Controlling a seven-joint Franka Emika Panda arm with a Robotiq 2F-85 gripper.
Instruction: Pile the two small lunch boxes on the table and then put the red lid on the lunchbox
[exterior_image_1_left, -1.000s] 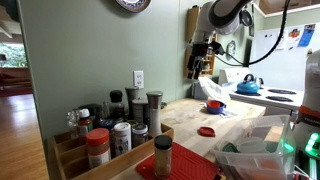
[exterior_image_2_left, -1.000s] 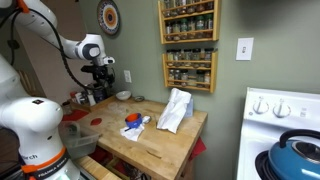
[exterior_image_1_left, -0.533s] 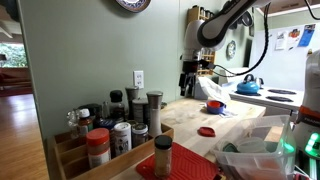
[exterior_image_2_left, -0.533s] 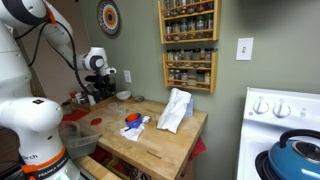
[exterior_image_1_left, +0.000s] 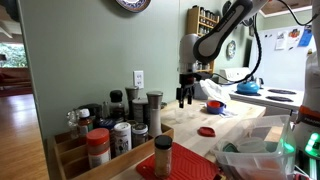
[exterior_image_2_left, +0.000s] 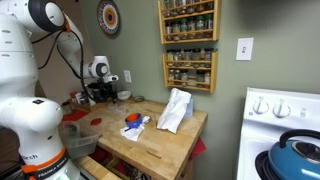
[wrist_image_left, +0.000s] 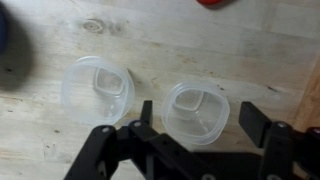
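Observation:
The gripper's fingers straddle the whole clear lunch box, so the robot should move over and pinch its side (wrist_image_left: 165, 112) closest to the other box before stacking it.
Two small clear lunch boxes lie side by side on the pale wooden table (wrist_image_left: 200, 50) in the wrist view, one on the left (wrist_image_left: 97, 88) and one on the right (wrist_image_left: 196, 111). My gripper (wrist_image_left: 197, 115) is open and empty, hovering over the right box with a finger on each side of it. In both exterior views the gripper (exterior_image_1_left: 186, 96) (exterior_image_2_left: 100, 92) hangs low over the table's far corner by the wall. The red lid (exterior_image_1_left: 207, 131) lies flat on the table; its edge shows at the top of the wrist view (wrist_image_left: 212, 3).
A red bowl (exterior_image_1_left: 214, 106) and a blue item sit mid-table. A white crumpled bag (exterior_image_2_left: 175, 110) stands on the table. Spice jars in a wooden rack (exterior_image_1_left: 110, 135) stand in front. A stove with a blue kettle (exterior_image_1_left: 248, 86) is beside the table. Spice shelves (exterior_image_2_left: 188, 45) hang on the wall.
The arm has swung toward the wall and come down, bringing the open gripper low over the table.

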